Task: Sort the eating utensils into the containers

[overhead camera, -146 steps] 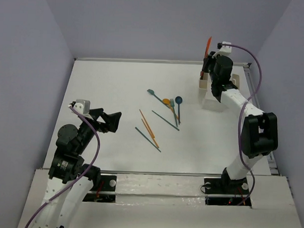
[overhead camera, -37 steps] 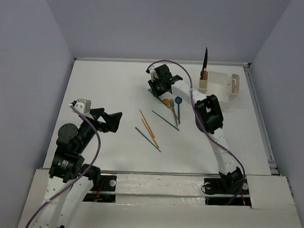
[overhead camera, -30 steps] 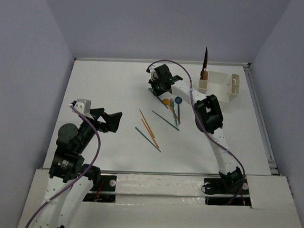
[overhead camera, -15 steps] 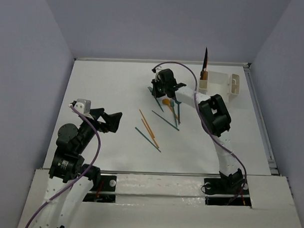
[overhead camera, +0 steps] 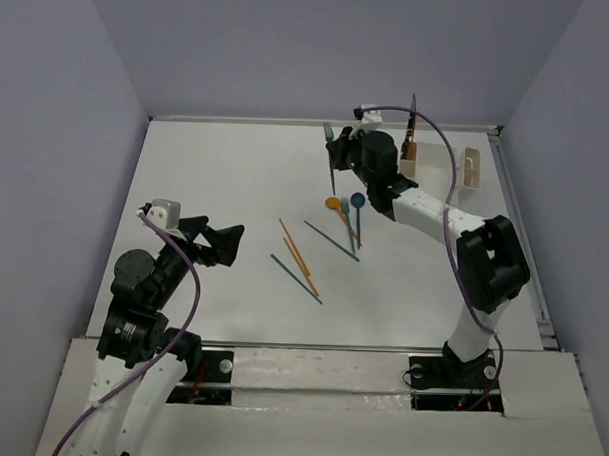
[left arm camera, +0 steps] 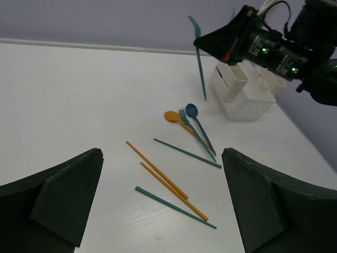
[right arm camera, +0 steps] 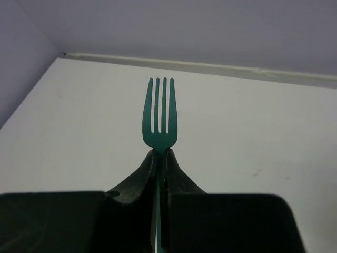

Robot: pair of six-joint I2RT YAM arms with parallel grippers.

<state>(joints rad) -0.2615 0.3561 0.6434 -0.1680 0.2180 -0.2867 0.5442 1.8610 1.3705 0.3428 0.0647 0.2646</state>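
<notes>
Next, the right gripper releases the teal fork in the white caddy's cup [overhead camera: 404,173] just in front of the dark utensil.
My right gripper [overhead camera: 339,157] is shut on the handle of a teal fork [right arm camera: 160,113] and holds it upright above the table, left of the white caddy [overhead camera: 473,166]. The fork also shows in the left wrist view [left arm camera: 200,63]. On the table lie an orange spoon [overhead camera: 332,202], a blue spoon [overhead camera: 357,201] and a teal utensil [overhead camera: 345,211] between them. Two orange chopsticks [overhead camera: 297,256] and two teal chopsticks [overhead camera: 331,241] lie nearer me. My left gripper [overhead camera: 219,243] is open and empty, hovering left of the chopsticks.
A dark utensil [overhead camera: 412,117] stands upright in the caddy's left end cup. The right arm hides part of the caddy. The back wall runs just behind the caddy, and the table's right edge rail [overhead camera: 519,236] runs beside it.
My right gripper has risen from the table with the teal fork and moved right, toward the caddy. The left arm has not moved.
</notes>
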